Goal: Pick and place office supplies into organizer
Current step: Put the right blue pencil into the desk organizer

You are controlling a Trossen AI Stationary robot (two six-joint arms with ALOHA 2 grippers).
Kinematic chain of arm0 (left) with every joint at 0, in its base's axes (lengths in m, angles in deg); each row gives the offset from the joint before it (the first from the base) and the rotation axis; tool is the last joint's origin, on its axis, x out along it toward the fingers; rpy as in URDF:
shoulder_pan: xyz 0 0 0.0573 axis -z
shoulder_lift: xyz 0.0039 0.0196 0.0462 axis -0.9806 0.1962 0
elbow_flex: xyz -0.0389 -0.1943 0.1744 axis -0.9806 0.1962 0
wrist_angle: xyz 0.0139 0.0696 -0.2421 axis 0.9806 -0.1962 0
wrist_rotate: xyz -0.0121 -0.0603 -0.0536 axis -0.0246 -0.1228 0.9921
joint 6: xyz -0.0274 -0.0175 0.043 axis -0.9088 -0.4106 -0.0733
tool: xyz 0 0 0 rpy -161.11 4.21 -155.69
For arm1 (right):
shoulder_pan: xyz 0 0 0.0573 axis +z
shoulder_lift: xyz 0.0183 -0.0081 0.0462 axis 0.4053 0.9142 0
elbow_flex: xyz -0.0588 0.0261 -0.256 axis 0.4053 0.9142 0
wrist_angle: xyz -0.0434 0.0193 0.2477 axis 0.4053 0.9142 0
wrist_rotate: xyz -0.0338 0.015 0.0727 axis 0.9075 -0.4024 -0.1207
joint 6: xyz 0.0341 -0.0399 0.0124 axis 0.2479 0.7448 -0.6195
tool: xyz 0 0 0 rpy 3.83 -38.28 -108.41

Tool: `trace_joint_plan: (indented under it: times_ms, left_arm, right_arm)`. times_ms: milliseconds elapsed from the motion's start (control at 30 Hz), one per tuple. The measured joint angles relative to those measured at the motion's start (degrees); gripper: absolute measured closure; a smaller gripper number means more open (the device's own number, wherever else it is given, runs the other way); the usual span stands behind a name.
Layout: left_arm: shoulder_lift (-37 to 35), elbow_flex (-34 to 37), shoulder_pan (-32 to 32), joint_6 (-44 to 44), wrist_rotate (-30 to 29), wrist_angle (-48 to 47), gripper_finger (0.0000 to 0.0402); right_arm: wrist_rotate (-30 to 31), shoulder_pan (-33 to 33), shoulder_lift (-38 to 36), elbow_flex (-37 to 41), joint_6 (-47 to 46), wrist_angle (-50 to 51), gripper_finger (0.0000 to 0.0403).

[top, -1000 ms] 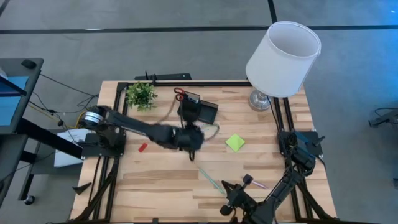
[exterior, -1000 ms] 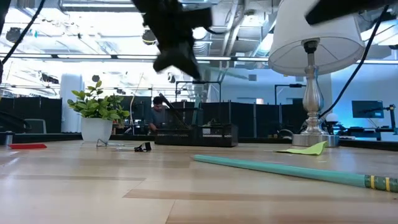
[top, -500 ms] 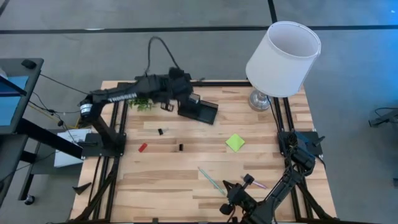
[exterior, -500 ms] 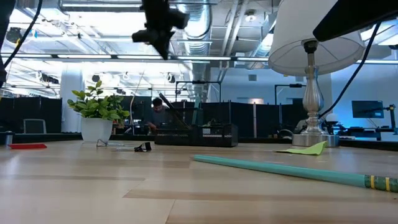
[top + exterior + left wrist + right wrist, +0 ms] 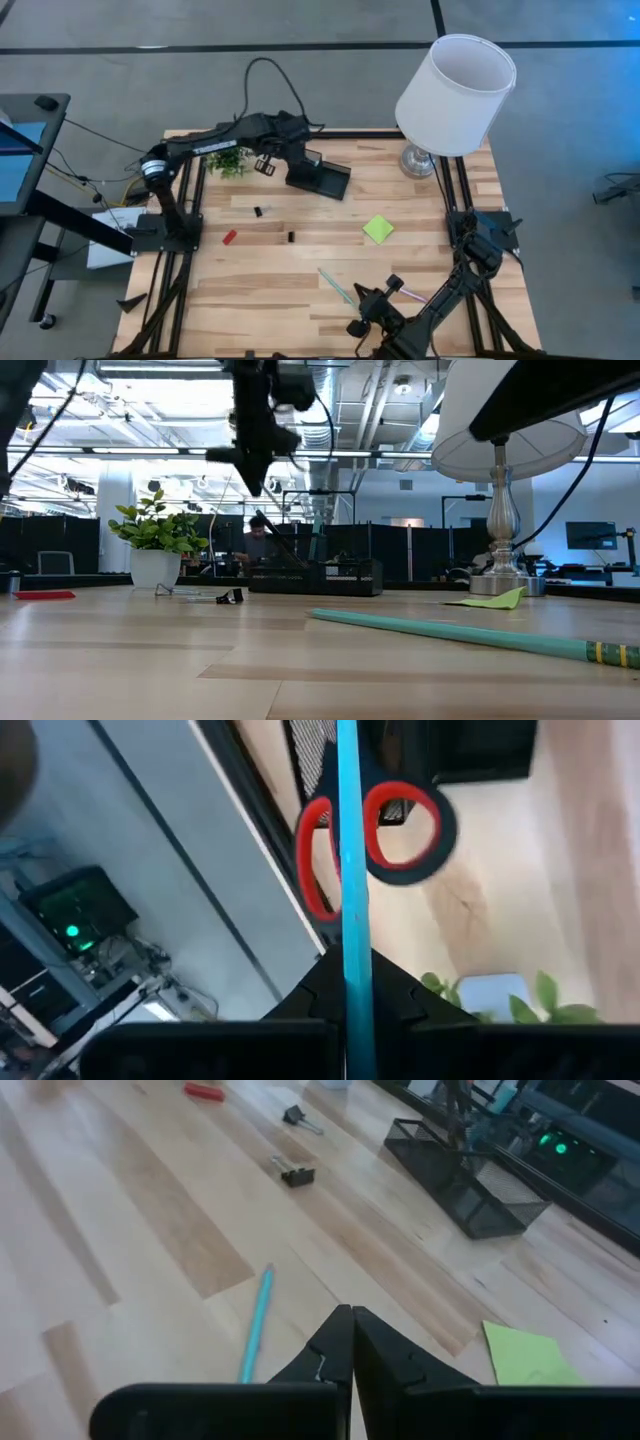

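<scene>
Next, I let go of the teal pencil, now high over the table's far side, with my left gripper in the black organizer's mesh compartment (image 5: 310,162) (image 5: 343,760) beside the red-handled scissors.
My left gripper (image 5: 267,164) hangs high over the table's far side, between the potted plant and the black organizer (image 5: 320,178), and is shut on a teal pencil (image 5: 350,870). Past that pencil, the left wrist view shows the red-handled scissors (image 5: 372,838) standing in the organizer. A second teal pencil (image 5: 337,285) lies flat on the table near the near edge, with a pink pen (image 5: 412,294) beside it. The lime sticky-note pad (image 5: 378,228) lies right of centre. My right gripper (image 5: 360,322) waits shut above the near edge. My left gripper pinches the teal pencil between its two fingers, at the pencil's end beside them (image 5: 350,952). The fingers point down from above and the pencil runs on along them, past their tips. The pencil is lifted clear, its free end over the scissors' handles.
Small black bits (image 5: 258,211) (image 5: 291,237) and a red bit (image 5: 229,237) lie on the left half of the table. The potted plant (image 5: 226,153) stands at the far left corner, the white-shaded lamp (image 5: 455,95) at the far right. A person shows in the room behind (image 5: 255,545).
My left arm has swung from over the table's middle up and toward the far edge, ending beside the organizer with its gripper pointing down. The things lying on the table have stayed where they were.
</scene>
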Motion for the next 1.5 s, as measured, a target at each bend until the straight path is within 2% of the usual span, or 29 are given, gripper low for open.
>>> trace_joint_plan:
  times_ms: [233,467,567,667,900,1033,1200,1500]
  left_arm:
    - [4.9,-0.1,-1.1,4.3,-3.3,4.6,0.0401]
    - [5.3,0.1,-0.4,7.9,3.6,7.5,0.0401]
    - [5.3,0.1,0.3,8.8,3.7,7.3,0.0401]
    - [5.3,0.1,1.0,9.1,6.7,7.4,0.0401]
    - [5.3,0.1,2.0,9.1,7.2,8.1,0.0389]
    - [5.3,0.1,2.0,9.1,5.7,8.2,0.0384]
    - [5.3,0.1,2.3,11.0,-3.2,8.3,0.0389]
    - [7.7,0.0,2.9,13.3,-2.5,8.5,0.039]
  right_arm:
    - [-2.1,-2.1,0.0,0.0,2.3,0.0,0.0402]
    - [-2.1,-2.9,0.0,0.0,2.6,0.1,0.0402]
    - [-2.8,-2.9,0.0,0.0,3.0,0.2,0.0402]
    - [-3.6,-2.8,0.0,0.0,3.0,0.3,0.0402]
    - [-3.8,-2.2,0.0,0.0,2.6,0.2,0.0401]
    - [-3.8,-1.8,0.0,0.0,2.5,0.1,0.0401]
    - [-3.8,-1.6,0.0,0.0,2.5,0.1,0.0401]
    - [-3.7,-1.6,0.0,0.0,2.5,0.3,0.0401]
